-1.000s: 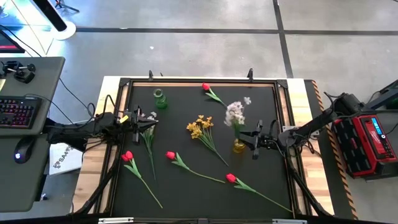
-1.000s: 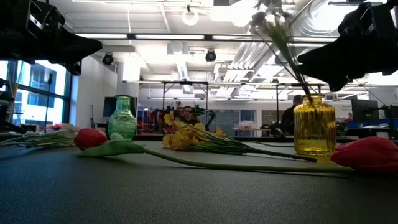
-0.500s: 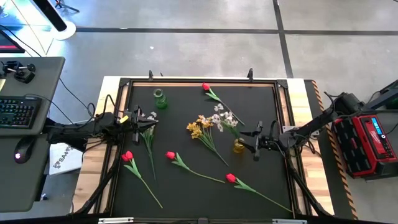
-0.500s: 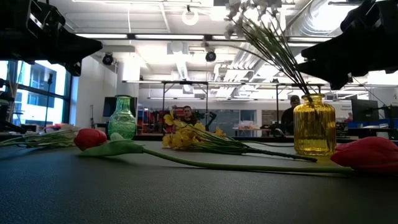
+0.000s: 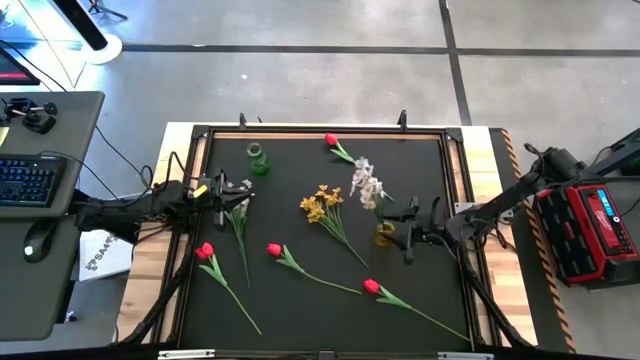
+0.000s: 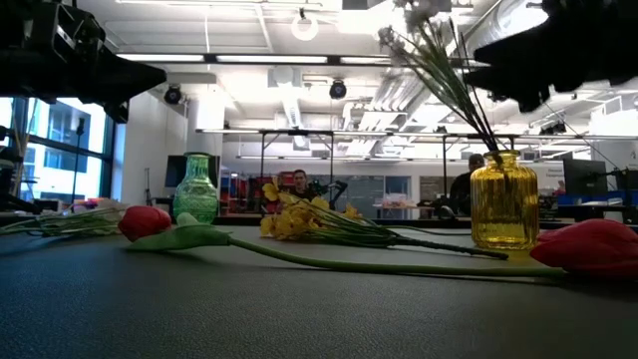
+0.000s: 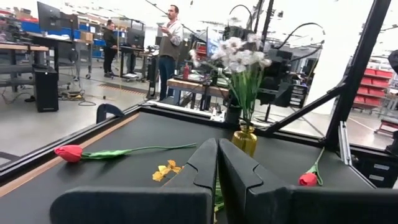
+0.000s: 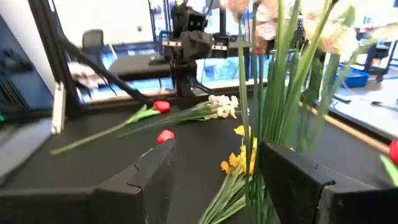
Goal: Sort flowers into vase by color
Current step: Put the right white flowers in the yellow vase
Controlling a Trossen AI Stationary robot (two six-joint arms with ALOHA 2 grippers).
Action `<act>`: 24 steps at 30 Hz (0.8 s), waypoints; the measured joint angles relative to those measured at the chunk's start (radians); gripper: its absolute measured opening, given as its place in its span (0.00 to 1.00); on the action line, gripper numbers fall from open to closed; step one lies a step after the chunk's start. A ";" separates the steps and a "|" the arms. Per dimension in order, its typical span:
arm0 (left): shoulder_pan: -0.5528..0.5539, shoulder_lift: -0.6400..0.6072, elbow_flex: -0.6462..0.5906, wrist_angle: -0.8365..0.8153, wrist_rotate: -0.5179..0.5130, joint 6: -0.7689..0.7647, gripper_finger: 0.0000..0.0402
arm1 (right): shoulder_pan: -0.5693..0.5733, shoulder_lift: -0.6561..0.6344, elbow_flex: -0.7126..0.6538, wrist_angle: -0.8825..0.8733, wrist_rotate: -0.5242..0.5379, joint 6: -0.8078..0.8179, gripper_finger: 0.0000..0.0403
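Note:
The middle red tulip on the near side of the yellow bunch of flowers has a leafy stem (image 5: 290, 260), and my left gripper should close on it next, just under the blossom.
A bunch of white-pinkish blossoms (image 5: 366, 184) stands with its stems in the yellow glass vase (image 5: 383, 236), leaning on the rim toward the table's far-left. My right gripper (image 5: 409, 226) is open, just right of the vase and above it (image 6: 538, 60); the stems (image 8: 280, 93) rise just ahead of its fingers. My left gripper (image 5: 234, 197) is shut and hovers over a second white bunch (image 5: 240, 215) lying on the mat. The yellow bunch (image 5: 322, 204) and several red tulips (image 5: 274, 249) lie flat. A green vase (image 5: 258, 158) stands near the far-left.
A raised black frame (image 5: 455, 200) borders the dark mat. Tulips lie at the far edge (image 5: 331, 140), near left (image 5: 205, 250) and near right (image 5: 371, 286). People (image 7: 168, 43) stand in the room beyond the table.
The white bunch in the yellow vase has tipped over toward the table's far-left and its stems have fanned out against the rim. My right gripper has risen a little beside the vase. The vase has stayed in place.

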 joint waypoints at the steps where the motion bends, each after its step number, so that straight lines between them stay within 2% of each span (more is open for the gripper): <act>1: 0.000 0.000 0.000 0.000 0.000 0.000 0.01 | 0.001 0.000 0.033 -0.064 0.008 0.000 0.53; 4: 0.000 0.000 0.000 0.000 0.000 0.000 0.01 | 0.002 0.000 0.145 -0.327 0.035 0.039 0.53; 9: 0.000 0.000 0.000 0.000 0.000 0.000 0.01 | 0.002 0.000 0.353 -0.816 0.038 0.211 0.53; 13: 0.000 0.000 0.000 0.000 -0.009 -0.014 0.00 | 0.002 0.000 0.488 -1.103 0.029 0.325 0.53; 17: 0.000 0.000 0.000 -0.006 -0.027 -0.026 0.00 | 0.002 0.000 0.566 -1.252 0.024 0.376 0.53; 24: 0.000 0.019 0.000 -0.010 -0.080 -0.038 0.00 | 0.057 0.000 0.642 -1.330 0.019 0.394 0.53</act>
